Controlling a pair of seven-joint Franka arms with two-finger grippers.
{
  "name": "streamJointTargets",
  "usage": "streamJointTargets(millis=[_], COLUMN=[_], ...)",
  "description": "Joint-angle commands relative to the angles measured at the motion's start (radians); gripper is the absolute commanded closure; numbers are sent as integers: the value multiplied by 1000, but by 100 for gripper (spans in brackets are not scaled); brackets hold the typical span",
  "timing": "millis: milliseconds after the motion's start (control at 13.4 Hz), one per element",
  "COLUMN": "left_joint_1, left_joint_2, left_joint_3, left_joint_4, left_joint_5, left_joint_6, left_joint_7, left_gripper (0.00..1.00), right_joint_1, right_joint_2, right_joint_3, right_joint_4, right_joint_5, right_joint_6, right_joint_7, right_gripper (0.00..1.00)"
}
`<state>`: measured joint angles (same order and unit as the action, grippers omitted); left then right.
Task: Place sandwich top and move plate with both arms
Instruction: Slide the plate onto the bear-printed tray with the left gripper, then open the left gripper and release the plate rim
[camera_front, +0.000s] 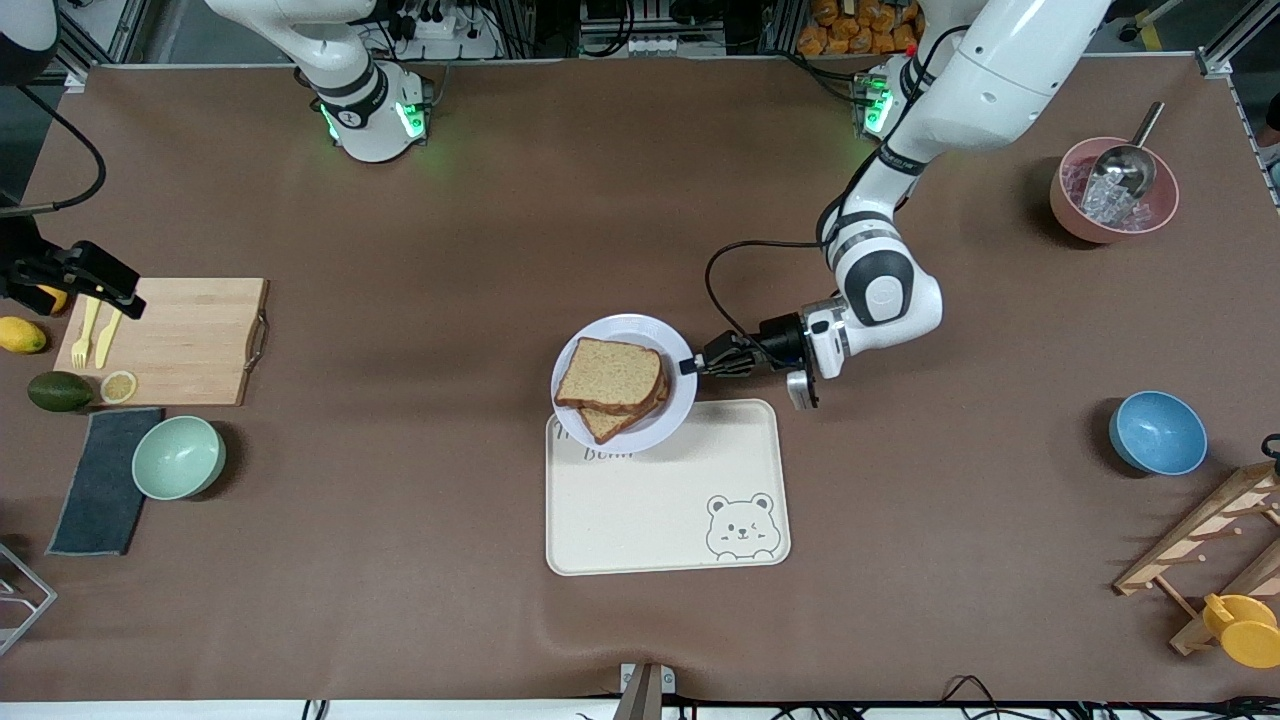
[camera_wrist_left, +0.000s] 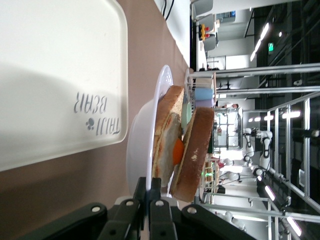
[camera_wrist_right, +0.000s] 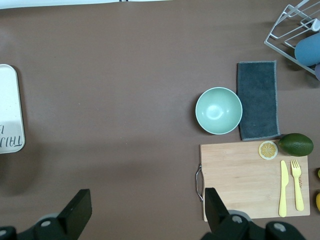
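My left gripper is going to put the plate down on the cream bear tray (camera_front: 691, 466), with the plate's rim covering one of the bear's ears.
The plate (camera_front: 672, 338), round and pale, is held up above mid-table with one edge over a corner of the cream bear tray (camera_front: 665, 510). On it the sandwich top (camera_front: 610, 375), a plain brown slice, rests askew on a lower slice (camera_front: 604, 424). My left gripper (camera_front: 690, 365) is shut on the plate's rim at the side toward the left arm's end. In the left wrist view my left gripper (camera_wrist_left: 155, 182) pinches the plate (camera_wrist_left: 137, 145) edge-on, with the sandwich top (camera_wrist_left: 197, 150) over an egg-bearing slice (camera_wrist_left: 167, 132). My right gripper (camera_front: 125, 298) hangs open over the cutting board's end; the right wrist view shows my right gripper (camera_wrist_right: 147, 202) holding nothing.
At the right arm's end are a wooden cutting board (camera_front: 185, 340) with yellow cutlery, a green bowl (camera_front: 178, 457), a dark cloth (camera_front: 100, 480), an avocado (camera_front: 58, 390). At the left arm's end stand a pink bowl with a scoop (camera_front: 1113, 190), a blue bowl (camera_front: 1157, 432), a wooden rack (camera_front: 1205, 545).
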<state>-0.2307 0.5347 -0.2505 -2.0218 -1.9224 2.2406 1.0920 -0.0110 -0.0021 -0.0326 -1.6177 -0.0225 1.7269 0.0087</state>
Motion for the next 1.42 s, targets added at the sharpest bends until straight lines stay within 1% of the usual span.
streamJointTargets(millis=[0,224,373,597,746,970,1119,1194,1343], left_joint_1=[45,117,161,234,246,272,264,264,251], left_joint_2=[-24,-13,-1,85,144,241,296,307,326], left_joint_3=[-7,-10,-7,-9,-6,-3,-1,-3,-1], left_joint_4=[-8,6,34,127,187,265,285,302,307], left_joint_5=[-7,69,91,163,190,197,201,198,200], left_joint_6=[-16,-32,-90,-156,-159,-161,-159,-159,-159], left_joint_7=[-24,-40,-76,-84,-83,-80,-64,-69,-76], left_gripper=[100,100,100,100,100,100,100,100,100], right_joint_1=[-10,-20,-20,-33,-30,-30,-29,-29,-32], right_joint_2=[8,8,8,8,5,5,7,7,7], right_joint_3=[8,8,8,10,11,11,11,11,11], right_joint_4=[22,21,21,21,22,24,24,22,22], right_joint_5=[-1,-1,-1,-1,-4,-1,-1,-1,-1], right_joint_6=[-18,-18,-30,-41,-56,-47,-47,-49,-49], right_joint_7=[7,10,14,14,11,13,13,13,13], right_gripper=[0,0,0,0,0,0,0,0,0])
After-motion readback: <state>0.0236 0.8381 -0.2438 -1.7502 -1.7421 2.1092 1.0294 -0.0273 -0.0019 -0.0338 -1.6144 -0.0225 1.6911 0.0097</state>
